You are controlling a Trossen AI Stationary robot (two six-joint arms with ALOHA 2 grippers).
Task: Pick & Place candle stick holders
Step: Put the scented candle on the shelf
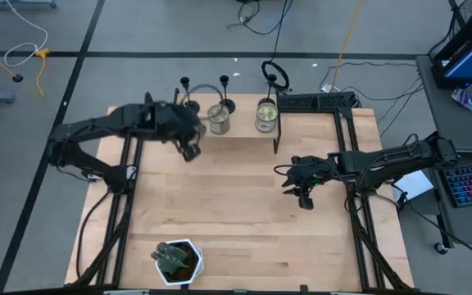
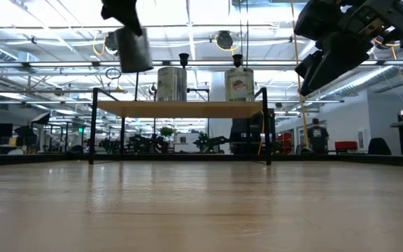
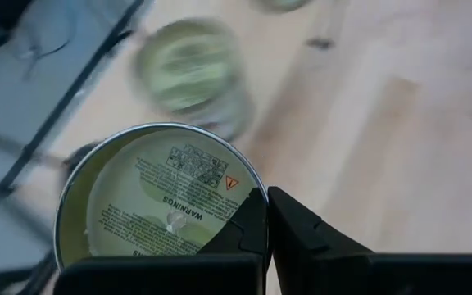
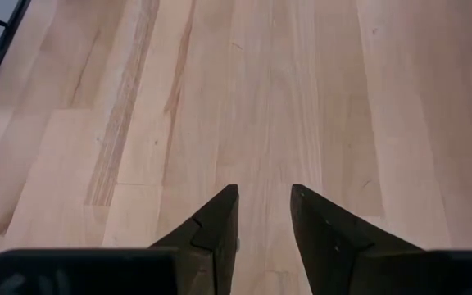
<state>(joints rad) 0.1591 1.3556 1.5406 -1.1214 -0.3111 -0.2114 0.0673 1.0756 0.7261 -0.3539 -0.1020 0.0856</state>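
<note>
I need to use my left gripper to set the tin, now near the shelf's end, down on the raised wooden shelf, in front of the end candle stick holder (image 1: 190,122).
Three black candle stick holders (image 1: 191,103) (image 1: 227,104) stand on their disc bases at the far side of the raised wooden shelf (image 1: 244,135), behind two pale green-gold tins (image 1: 218,119) (image 1: 266,115). Their stems also show in the low view (image 2: 183,60) (image 2: 237,60). My left gripper (image 1: 188,150) is near the shelf's left end, shut on a third tin (image 2: 133,49). My right gripper (image 1: 301,195) is open and empty above the bare table right of centre; it also shows in its wrist view (image 4: 265,205). My left gripper pinches the tin's rim (image 3: 252,190) between its two fingers, at the edge of the round face that carries the warnings label (image 3: 170,201). The tin hangs below the gripper, slightly tilted, lifted clear and higher than the shelf top (image 2: 180,108).
The shelf stands on a thin black frame (image 2: 93,126) at the table's far edge. A white pot with a green plant (image 1: 177,260) sits near the front edge, left of centre. Bare wood (image 1: 244,213) lies between the shelf and the pot.
</note>
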